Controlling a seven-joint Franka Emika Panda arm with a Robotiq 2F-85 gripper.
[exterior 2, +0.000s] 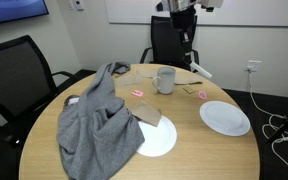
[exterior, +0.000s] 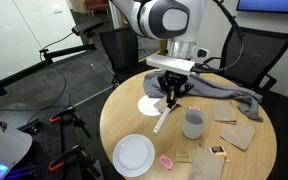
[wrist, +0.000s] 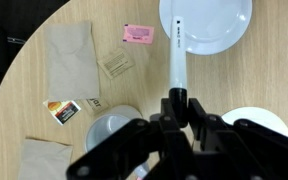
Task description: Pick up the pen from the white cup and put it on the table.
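Note:
Next, I release the pen, now hanging tilted above the table, from my gripper on the bare table (exterior: 154, 127) (wrist: 203, 84) between the two white plates.
My gripper (wrist: 176, 108) is shut on the dark end of the pen (wrist: 177, 55), whose whitish body points away from the jaws. In both exterior views the pen (exterior: 162, 120) (exterior 2: 198, 70) hangs tilted below the gripper (exterior: 172, 97) (exterior 2: 187, 48), above the round tan table (exterior: 119, 120) (exterior 2: 214, 155). The white cup (exterior: 193, 124) (exterior 2: 164, 80) stands upright on the table beside the gripper, apart from the pen. It also shows in the wrist view (wrist: 112, 128) to the left of the jaws.
Two white plates (exterior: 134, 154) (exterior: 150, 103) lie on the table; the pen tip hovers over one plate's edge (wrist: 209, 20). A grey cloth (exterior 2: 99, 125) covers part of the table. Brown napkins (wrist: 72, 45), a pink packet (wrist: 137, 34) and small packets (wrist: 62, 108) lie near the cup. Black chairs (exterior: 114, 50) surround the table.

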